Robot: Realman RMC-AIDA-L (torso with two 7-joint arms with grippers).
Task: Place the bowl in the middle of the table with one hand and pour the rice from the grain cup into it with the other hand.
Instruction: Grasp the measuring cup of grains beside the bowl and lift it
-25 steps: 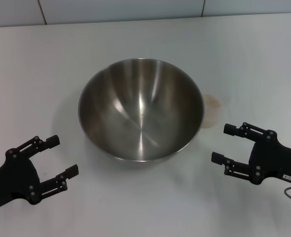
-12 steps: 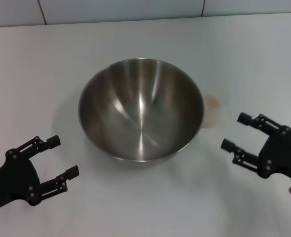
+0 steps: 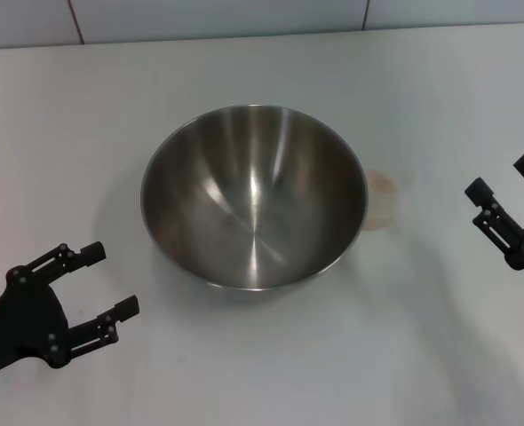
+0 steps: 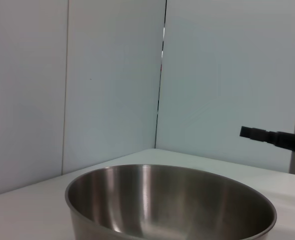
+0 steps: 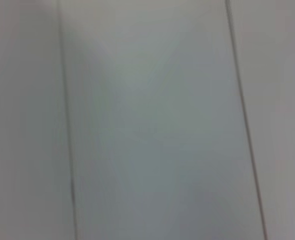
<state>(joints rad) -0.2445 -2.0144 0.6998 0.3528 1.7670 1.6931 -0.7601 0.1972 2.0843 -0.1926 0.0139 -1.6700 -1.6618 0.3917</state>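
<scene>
The grain cup's side (image 3: 401, 185) facing away from the steel bowl is the next place my right gripper needs to go to and close on.
The steel bowl (image 3: 253, 209) stands upright in the middle of the white table (image 3: 262, 80), and nothing shows inside it. Just behind its right rim, partly hidden, stands the small clear grain cup (image 3: 384, 202); the pale rice (image 3: 382, 185) shows at its mouth. My left gripper (image 3: 111, 279) hovers open at the front left, a hand's width from the bowl. At the right edge my right gripper (image 3: 500, 176) is open, well clear of the cup. The left wrist view shows the bowl (image 4: 170, 200) close up, with one finger of the right gripper (image 4: 272, 137) beyond it.
A tiled wall (image 3: 218, 18) runs along the table's far edge. The right wrist view shows only pale wall panels (image 5: 147, 120).
My right gripper has drawn back to the right and away from the bowl and cup, turning as it went. The left gripper, bowl and cup have stayed put.
</scene>
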